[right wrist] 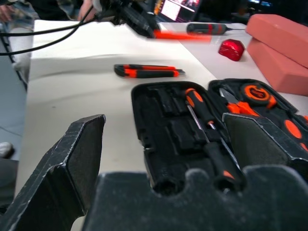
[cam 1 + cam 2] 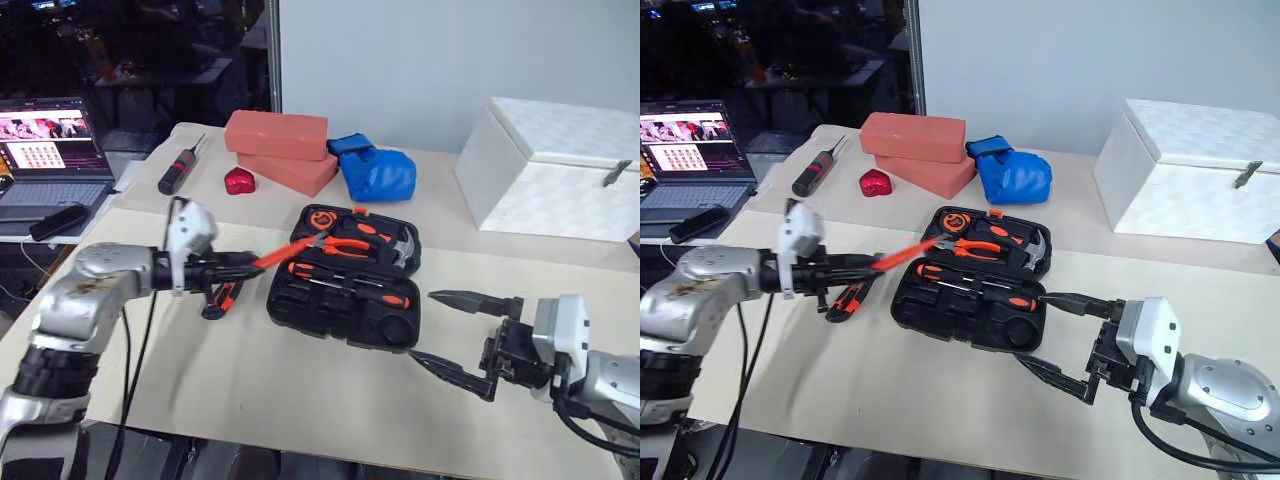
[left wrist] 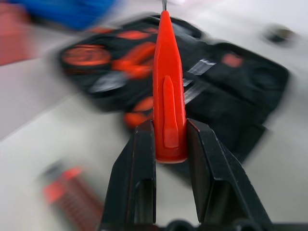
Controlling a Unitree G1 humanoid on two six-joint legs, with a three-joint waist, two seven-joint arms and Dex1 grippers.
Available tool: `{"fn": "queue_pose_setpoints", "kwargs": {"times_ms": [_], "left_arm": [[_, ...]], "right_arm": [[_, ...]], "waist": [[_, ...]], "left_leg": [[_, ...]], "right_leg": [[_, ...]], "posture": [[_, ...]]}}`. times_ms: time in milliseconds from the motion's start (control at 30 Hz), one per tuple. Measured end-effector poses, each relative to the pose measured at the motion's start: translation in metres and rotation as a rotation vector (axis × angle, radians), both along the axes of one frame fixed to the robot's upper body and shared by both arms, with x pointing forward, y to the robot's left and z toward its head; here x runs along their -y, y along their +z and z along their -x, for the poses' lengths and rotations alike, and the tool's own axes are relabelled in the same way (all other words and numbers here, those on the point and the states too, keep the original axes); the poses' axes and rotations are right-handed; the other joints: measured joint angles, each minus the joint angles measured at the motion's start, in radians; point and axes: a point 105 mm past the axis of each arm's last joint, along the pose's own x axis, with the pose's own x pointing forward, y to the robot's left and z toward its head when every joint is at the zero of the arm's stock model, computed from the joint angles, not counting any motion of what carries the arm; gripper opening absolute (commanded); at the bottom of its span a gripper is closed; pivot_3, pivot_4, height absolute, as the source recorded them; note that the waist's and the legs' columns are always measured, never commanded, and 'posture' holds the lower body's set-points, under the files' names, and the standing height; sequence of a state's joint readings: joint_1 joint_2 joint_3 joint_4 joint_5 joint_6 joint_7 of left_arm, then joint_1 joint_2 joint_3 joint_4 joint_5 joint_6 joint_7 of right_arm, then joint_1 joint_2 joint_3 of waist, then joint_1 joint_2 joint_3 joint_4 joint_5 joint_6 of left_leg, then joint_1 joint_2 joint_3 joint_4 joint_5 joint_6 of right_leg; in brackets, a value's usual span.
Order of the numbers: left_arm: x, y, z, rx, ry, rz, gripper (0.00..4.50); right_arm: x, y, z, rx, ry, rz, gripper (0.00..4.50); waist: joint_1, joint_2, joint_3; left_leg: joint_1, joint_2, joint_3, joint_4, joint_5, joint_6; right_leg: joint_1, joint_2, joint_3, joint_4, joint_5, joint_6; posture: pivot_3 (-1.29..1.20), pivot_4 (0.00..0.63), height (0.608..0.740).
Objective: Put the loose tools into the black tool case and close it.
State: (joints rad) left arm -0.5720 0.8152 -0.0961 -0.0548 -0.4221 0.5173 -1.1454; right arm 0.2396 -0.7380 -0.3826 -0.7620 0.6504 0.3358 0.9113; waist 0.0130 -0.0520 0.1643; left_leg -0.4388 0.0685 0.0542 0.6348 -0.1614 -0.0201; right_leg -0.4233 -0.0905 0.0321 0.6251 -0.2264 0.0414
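My left gripper should release the all-orange screwdriver in the tool case's slot (image 2: pixel 320 289) (image 3: pixel 196 116) just in front of the orange-and-black screwdrivers.
The black tool case (image 2: pixel 300 308) lies open mid-table with pliers, a hammer, a tape measure and orange-and-black screwdrivers (image 2: pixel 350 285) in its recesses. My left gripper (image 2: pixel 250 264) hovers just left of the case, shut on the handle of a slim all-orange screwdriver (image 3: pixel 168 96) whose tip points toward the case. Below that hand, an orange-and-black utility knife (image 2: pixel 222 298) lies on the table. My right gripper (image 2: pixel 420 325) hangs open at the case's right front corner, fingers (image 1: pixel 72 163) wide apart with nothing between them.
A thicker black-and-red screwdriver (image 2: pixel 180 170) lies at the back left beside a small red object (image 2: pixel 238 181), two stacked red bricks (image 2: pixel 275 135) and a blue bundle (image 2: pixel 375 172). A white box (image 2: pixel 555 170) stands back right. A laptop (image 2: pixel 50 150) sits far left.
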Motion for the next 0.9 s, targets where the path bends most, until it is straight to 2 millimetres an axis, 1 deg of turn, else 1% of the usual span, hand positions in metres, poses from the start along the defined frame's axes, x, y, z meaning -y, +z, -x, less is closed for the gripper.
{"fn": "queue_pose_setpoints", "kwargs": {"times_ms": [67,167,267,333,467,567,767,900], "left_arm": [[0.013,-0.008,-0.003,0.012,-0.069,-0.063,0.47],[0.026,-0.023,-0.007,0.016,-0.163,-0.157,0.47],[0.031,-0.035,-0.015,0.019,-0.237,-0.246,0.47],[0.03,-0.04,-0.021,0.03,-0.263,-0.294,0.47],[0.03,-0.046,-0.034,0.045,-0.299,-0.352,0.47],[0.03,-0.045,-0.043,0.06,-0.327,-0.38,0.47],[0.028,-0.045,-0.05,0.077,-0.381,-0.427,0.47],[0.032,-0.045,-0.053,0.089,-0.414,-0.442,0.47]], "right_arm": [[0.0,0.0,0.003,-0.001,0.0,0.011,4.5],[0.002,-0.001,0.006,-0.005,-0.011,0.032,4.5],[0.006,0.0,0.008,-0.005,-0.03,0.047,4.5],[0.008,0.001,0.009,-0.005,-0.039,0.059,4.5],[0.01,0.003,0.01,-0.008,-0.046,0.057,4.5],[0.009,0.003,0.011,-0.014,-0.051,0.054,4.5],[0.01,0.005,0.012,-0.011,-0.064,0.062,4.5],[0.011,0.007,0.012,-0.003,-0.074,0.067,4.5]], "waist": [[0.0,0.0,0.0],[-0.002,0.0,0.0],[-0.002,0.0,0.0],[-0.001,0.0,0.0],[0.0,-0.001,0.0],[0.0,-0.001,0.0],[-0.001,-0.001,0.0],[-0.001,-0.001,0.0]], "left_leg": [[0.0,0.0,0.0,0.001,0.002,0.004],[-0.001,0.0,0.0,0.002,0.003,0.004],[-0.001,0.0,0.0,0.004,0.003,0.005],[-0.001,0.0,0.0,0.004,0.003,0.005],[-0.002,0.0,-0.001,0.005,0.003,0.005],[-0.003,0.0,-0.001,0.006,0.003,0.005],[-0.003,0.0,-0.001,0.006,0.003,0.005],[-0.003,-0.001,-0.001,0.007,0.003,0.005]], "right_leg": [[0.0,0.0,0.0,0.0,0.0,0.0],[0.001,0.0,0.001,0.0,0.0,0.001],[0.001,0.0,0.001,0.0,0.0,0.001],[0.001,0.0,0.001,0.0,0.0,0.001],[0.001,0.0,0.001,0.0,0.001,0.002],[0.001,0.0,0.001,0.0,0.001,0.002],[0.001,0.0,0.001,0.0,0.001,0.003],[0.002,0.0,0.001,0.0,0.001,0.004]], "posture": [[0.0,0.15,0.74],[0.0,0.15,0.74],[0.0,0.15,0.74],[0.0,0.15,0.74],[0.0,0.15,0.74],[0.0,0.15,0.74],[0.0,0.15,0.74],[0.0,0.15,0.74]]}}
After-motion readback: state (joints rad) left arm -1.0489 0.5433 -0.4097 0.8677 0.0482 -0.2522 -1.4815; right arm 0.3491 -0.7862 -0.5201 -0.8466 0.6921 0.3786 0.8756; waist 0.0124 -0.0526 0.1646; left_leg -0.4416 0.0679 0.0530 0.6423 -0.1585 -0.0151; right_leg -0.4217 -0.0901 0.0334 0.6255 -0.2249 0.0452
